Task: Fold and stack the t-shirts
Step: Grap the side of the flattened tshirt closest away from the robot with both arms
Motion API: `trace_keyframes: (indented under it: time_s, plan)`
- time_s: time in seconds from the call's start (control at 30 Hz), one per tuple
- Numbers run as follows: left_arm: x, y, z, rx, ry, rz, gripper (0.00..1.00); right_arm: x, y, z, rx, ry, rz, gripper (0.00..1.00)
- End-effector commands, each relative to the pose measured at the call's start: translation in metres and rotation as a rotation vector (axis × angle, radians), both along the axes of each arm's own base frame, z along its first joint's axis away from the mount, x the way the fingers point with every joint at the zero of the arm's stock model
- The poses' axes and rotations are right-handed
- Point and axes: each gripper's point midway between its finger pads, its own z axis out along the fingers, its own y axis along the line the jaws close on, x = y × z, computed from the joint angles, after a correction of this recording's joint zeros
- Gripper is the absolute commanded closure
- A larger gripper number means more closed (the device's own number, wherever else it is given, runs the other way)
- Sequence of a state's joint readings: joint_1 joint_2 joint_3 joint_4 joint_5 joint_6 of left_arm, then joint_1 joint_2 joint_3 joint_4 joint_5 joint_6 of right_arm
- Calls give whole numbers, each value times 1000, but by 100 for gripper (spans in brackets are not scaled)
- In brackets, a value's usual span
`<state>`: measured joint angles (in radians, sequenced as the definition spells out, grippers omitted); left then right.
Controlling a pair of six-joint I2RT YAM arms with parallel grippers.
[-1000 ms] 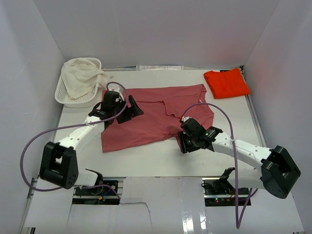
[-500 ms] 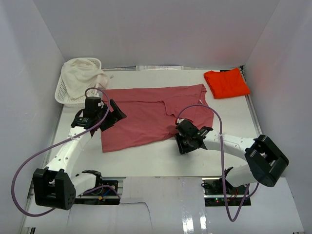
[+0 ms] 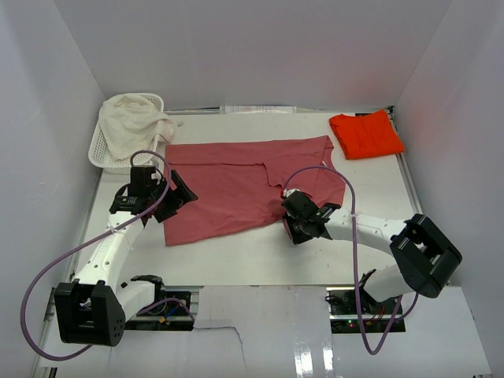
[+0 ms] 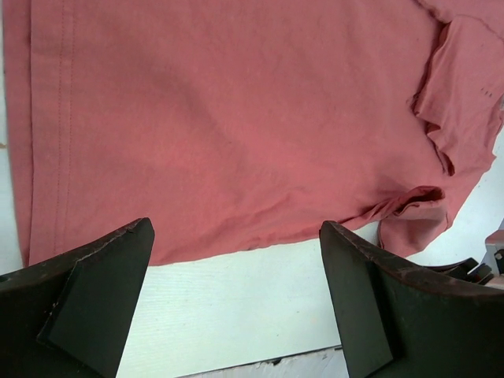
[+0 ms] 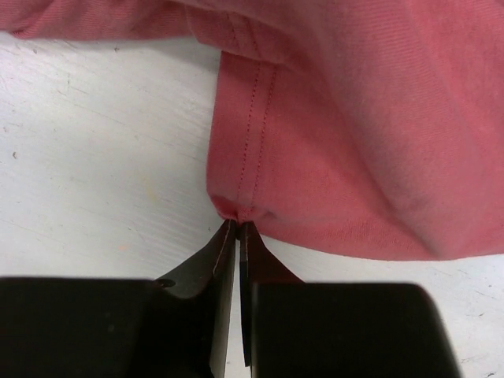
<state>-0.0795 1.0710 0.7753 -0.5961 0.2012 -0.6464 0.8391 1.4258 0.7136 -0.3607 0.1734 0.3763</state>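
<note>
I need to close my left gripper on the near corner (image 3: pixel 167 243) (image 4: pixel 29 261) of the dusty rose t-shirt, at the end away from the bunched sleeve.
The dusty rose t-shirt (image 3: pixel 236 185) lies spread on the white table, with its right sleeve bunched. The left wrist view shows its body and near hem (image 4: pixel 236 118). My left gripper (image 3: pixel 175 198) is open and empty above the shirt's left edge; its jaws stand wide apart over the hem in the left wrist view (image 4: pixel 235 236). My right gripper (image 3: pixel 294 224) is shut on the shirt's sleeve hem, and the right wrist view shows the pinch (image 5: pixel 238 224) on a small tuck of cloth (image 5: pixel 315 157). The orange-red t-shirt (image 3: pixel 365 134) lies folded at the back right.
A white lattice basket (image 3: pixel 101 151) at the back left holds a cream cloth (image 3: pixel 134 122) that hangs over its rim. White walls close in the table on three sides. The table's near edge (image 4: pixel 260 358) shows in the left wrist view.
My left gripper has drawn back to the left and nearer, staying near the shirt's left edge. My right gripper has shifted slightly left at the sleeve.
</note>
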Motion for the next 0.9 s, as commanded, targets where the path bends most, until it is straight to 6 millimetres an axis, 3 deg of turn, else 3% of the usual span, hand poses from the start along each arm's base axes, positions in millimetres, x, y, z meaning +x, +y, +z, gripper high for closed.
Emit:
trace_keyframes:
  time_s: [0.0,0.2,0.43,0.67,0.87]
  plan:
    - [-9,1,1,-2,-2,-14,2,-3,-1,-2,-13,13,13,92]
    - [-18,1,-4,-8,23,-6,2,-20,-10,17,-9,53,17,92]
    - [-43,8,-20,-3,150,71,2,-28,-23,55,-1,41,-14,92]
    - [-59,25,-26,11,223,265,10,-12,-37,84,0,-13,-95,92]
    - [-93,26,-56,7,483,385,16,9,-50,100,-17,-59,-137,92]
